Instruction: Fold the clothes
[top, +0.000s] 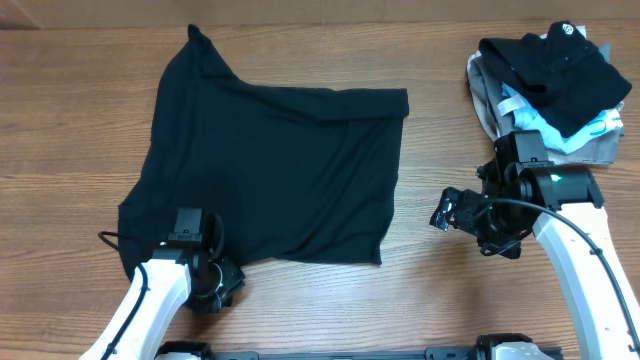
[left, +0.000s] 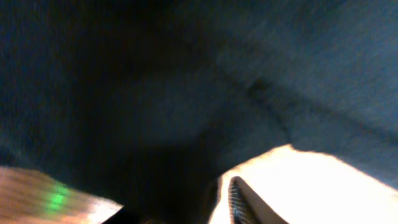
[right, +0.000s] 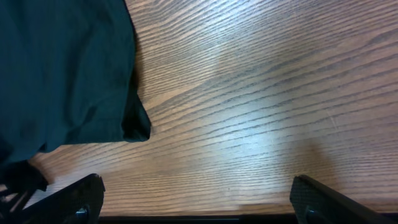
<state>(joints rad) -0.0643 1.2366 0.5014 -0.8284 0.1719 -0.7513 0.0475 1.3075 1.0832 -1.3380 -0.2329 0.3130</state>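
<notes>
My right gripper will close on the near corner (top: 378, 260) (right: 144, 133) of the black T-shirt, on the side toward the pile of clothes, across from my left gripper.
The black T-shirt (top: 280, 170) lies spread on the wooden table (top: 440, 130), with one sleeve pointing to the back left. My left gripper (top: 213, 285) is at its front-left hem. In the left wrist view dark shirt fabric (left: 186, 81) fills most of the frame, with wood and a bright patch along the bottom (left: 186, 211). Only one ribbed finger shows, and the gripper is partly open and opening. My right gripper (top: 447, 212) is open and empty over bare wood, right of the shirt. The right wrist view shows its jaws (right: 198, 199) wide apart and the shirt's corner (right: 62, 68) at the left.
A pile of other clothes sits at the back right. A smaller black garment with a round white logo (top: 550, 60) lies on top of light-blue (top: 520, 112) and grey (top: 485, 95) pieces. Bare wood lies between the shirt and the pile.
</notes>
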